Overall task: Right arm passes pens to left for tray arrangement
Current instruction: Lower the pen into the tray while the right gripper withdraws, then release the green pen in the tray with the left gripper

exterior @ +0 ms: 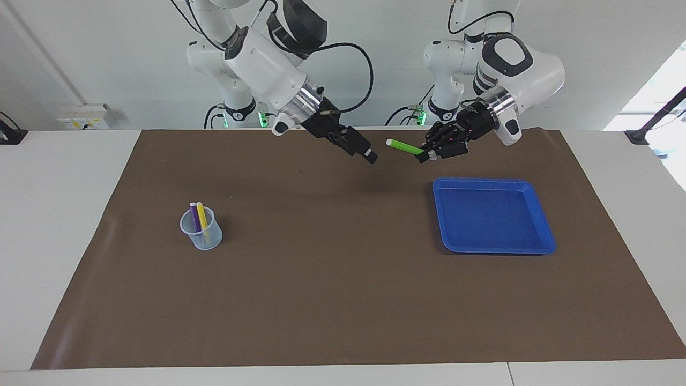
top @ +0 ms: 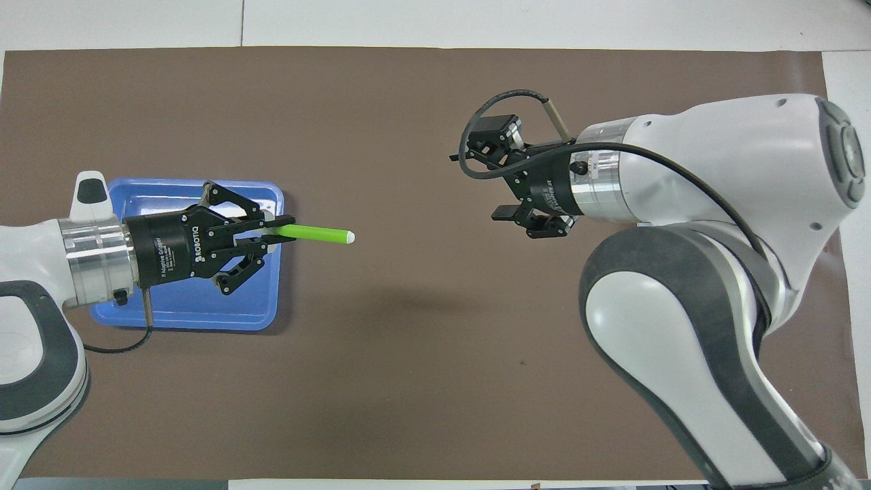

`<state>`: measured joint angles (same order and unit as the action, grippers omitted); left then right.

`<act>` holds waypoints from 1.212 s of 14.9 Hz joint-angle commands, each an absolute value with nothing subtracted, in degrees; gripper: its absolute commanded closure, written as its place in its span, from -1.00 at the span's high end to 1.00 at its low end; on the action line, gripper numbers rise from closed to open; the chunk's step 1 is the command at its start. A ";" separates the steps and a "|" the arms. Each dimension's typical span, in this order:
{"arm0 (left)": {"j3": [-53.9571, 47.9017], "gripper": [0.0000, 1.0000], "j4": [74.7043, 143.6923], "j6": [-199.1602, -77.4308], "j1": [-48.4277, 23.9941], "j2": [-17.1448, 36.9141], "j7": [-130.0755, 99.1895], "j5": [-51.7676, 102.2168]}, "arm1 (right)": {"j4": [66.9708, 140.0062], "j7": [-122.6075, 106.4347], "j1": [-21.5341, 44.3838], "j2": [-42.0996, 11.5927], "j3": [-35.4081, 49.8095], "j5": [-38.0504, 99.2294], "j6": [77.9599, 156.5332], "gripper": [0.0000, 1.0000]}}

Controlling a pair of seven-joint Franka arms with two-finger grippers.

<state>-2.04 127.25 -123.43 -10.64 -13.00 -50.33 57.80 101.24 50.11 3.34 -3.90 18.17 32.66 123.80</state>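
The robot's left gripper should release the green pen inside the blue tray (top: 234,257), near the tray's rim that faces the open mat.
My left gripper (exterior: 427,155) (top: 282,228) is shut on one end of the green pen (exterior: 404,146) (top: 313,233) and holds it level in the air over the edge of the blue tray (exterior: 493,214) (top: 204,309). The pen's pale tip points at my right gripper (exterior: 366,152) (top: 502,173). That gripper is open and empty, raised over the brown mat, a short gap from the pen's tip. The purple pen (exterior: 193,214) and the yellow pen (exterior: 202,215) stand in a translucent cup (exterior: 203,236) toward the right arm's end; the right arm hides them in the overhead view.
A brown mat (exterior: 332,279) (top: 381,381) covers most of the white table. The tray holds nothing. The right arm's big white body (top: 694,286) fills much of the overhead view at its own end.
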 commanded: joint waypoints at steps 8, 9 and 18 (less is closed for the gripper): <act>-1.93 -1.00 106.75 -102.95 -5.80 9.63 -26.38 13.67 | 103.09 17.27 2.64 -1.93 5.99 8.45 116.54 1.00; -1.93 -1.00 102.52 -99.87 -5.63 12.71 -25.50 11.01 | 103.10 14.01 2.64 -1.93 5.11 7.05 116.54 1.00; -4.48 -1.00 92.90 -95.27 -6.32 25.21 -11.69 -3.86 | 96.78 1.23 2.20 -1.58 -0.09 -3.24 104.35 1.00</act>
